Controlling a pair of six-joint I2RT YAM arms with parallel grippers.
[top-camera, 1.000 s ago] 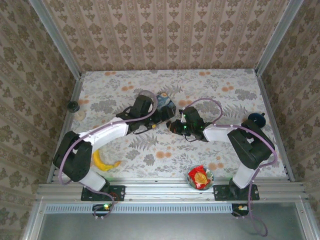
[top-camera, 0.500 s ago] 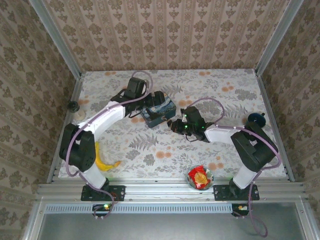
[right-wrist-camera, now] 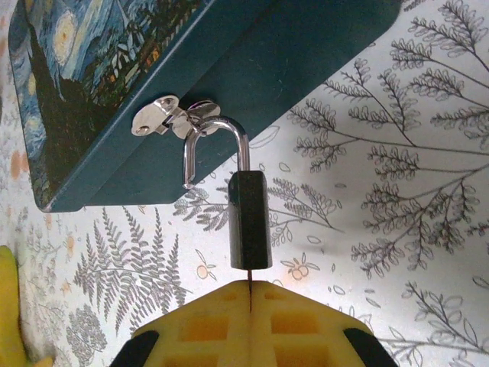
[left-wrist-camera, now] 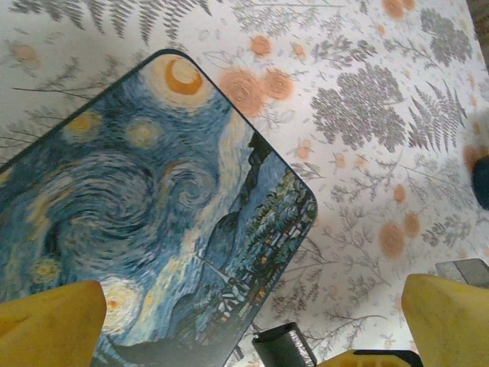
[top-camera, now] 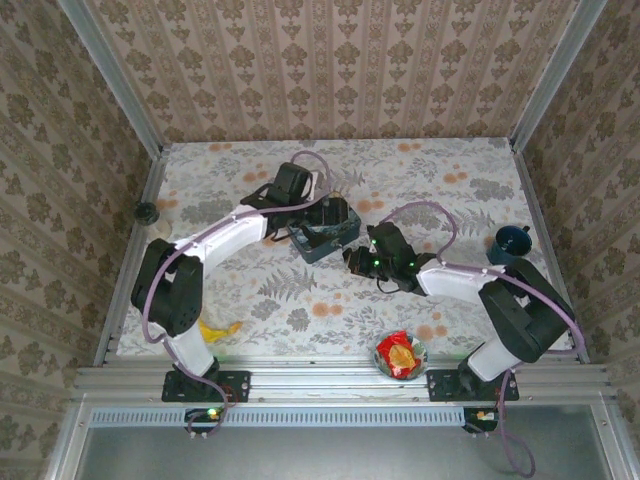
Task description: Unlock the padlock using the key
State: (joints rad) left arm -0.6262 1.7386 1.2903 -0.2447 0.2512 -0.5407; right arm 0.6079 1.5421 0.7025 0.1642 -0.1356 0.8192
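Observation:
I should release the key from my right gripper and grip the padlock's black body (right-wrist-camera: 250,220), because that gripper holds only the key while the shackle's free leg is out.
The tiny black padlock (right-wrist-camera: 250,222) hangs by its silvery shackle (right-wrist-camera: 218,145) from the hasp (right-wrist-camera: 164,116) on the front wall of the blue starry-night tin (right-wrist-camera: 306,53). One shackle leg ends free, outside the body. My right gripper (right-wrist-camera: 250,294) is shut on the key (right-wrist-camera: 250,277), whose thin blade enters the padlock's bottom. From above, the right gripper (top-camera: 362,257) sits just near of the tin (top-camera: 325,230). My left gripper (left-wrist-camera: 252,302) is open above the tin's lid (left-wrist-camera: 137,206), its yellow fingers (left-wrist-camera: 50,325) wide apart. The padlock (left-wrist-camera: 284,345) pokes out below the lid's edge.
A dark blue cup (top-camera: 512,241) stands at the right. A bowl of red and yellow snacks (top-camera: 401,354) sits near the front edge. A banana (top-camera: 215,328) lies at the front left. A small black object (top-camera: 147,211) rests at the left wall.
My left arm lifted off the tin's front, swung back, and now hovers over its lid. The tin and my right gripper shifted slightly right and toward the near edge.

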